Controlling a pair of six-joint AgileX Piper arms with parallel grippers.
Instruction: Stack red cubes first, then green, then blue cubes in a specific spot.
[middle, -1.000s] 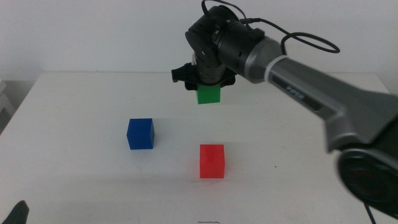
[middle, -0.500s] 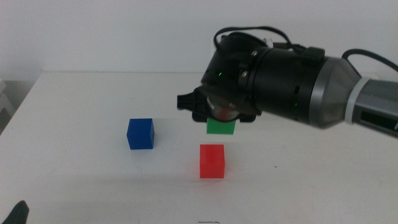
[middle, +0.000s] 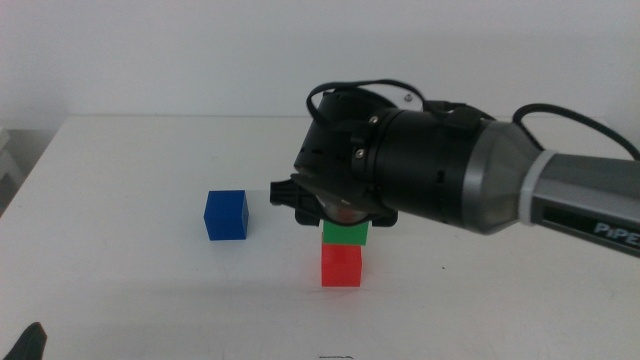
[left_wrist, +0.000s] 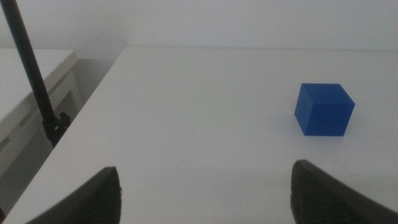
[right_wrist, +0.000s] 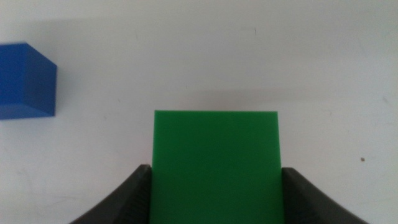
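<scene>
The green cube will leave my right gripper squarely on top of the red cube (middle: 342, 249).
In the middle view my right gripper (middle: 346, 222) is shut on the green cube (middle: 346, 233), which is held in the air above the red cube (middle: 341, 266) near the table's front centre. The right wrist view shows the green cube (right_wrist: 215, 165) filling the space between the two dark jaws and hiding the red cube below. The blue cube (middle: 226, 215) stands alone on the white table to the left of the red cube; it also shows in the right wrist view (right_wrist: 25, 81) and the left wrist view (left_wrist: 324, 109). My left gripper (left_wrist: 204, 193) is open and empty, waiting at the front left.
The white tabletop (middle: 130, 180) ends at its left edge, beyond which the left wrist view shows a lower white surface and a thin black pole (left_wrist: 34, 78). The right arm's bulky dark body (middle: 420, 170) hangs over the red cube.
My right gripper has carried the green cube forward and slightly up, from above the table's back centre to above the red cube. The blue and red cubes have not moved.
</scene>
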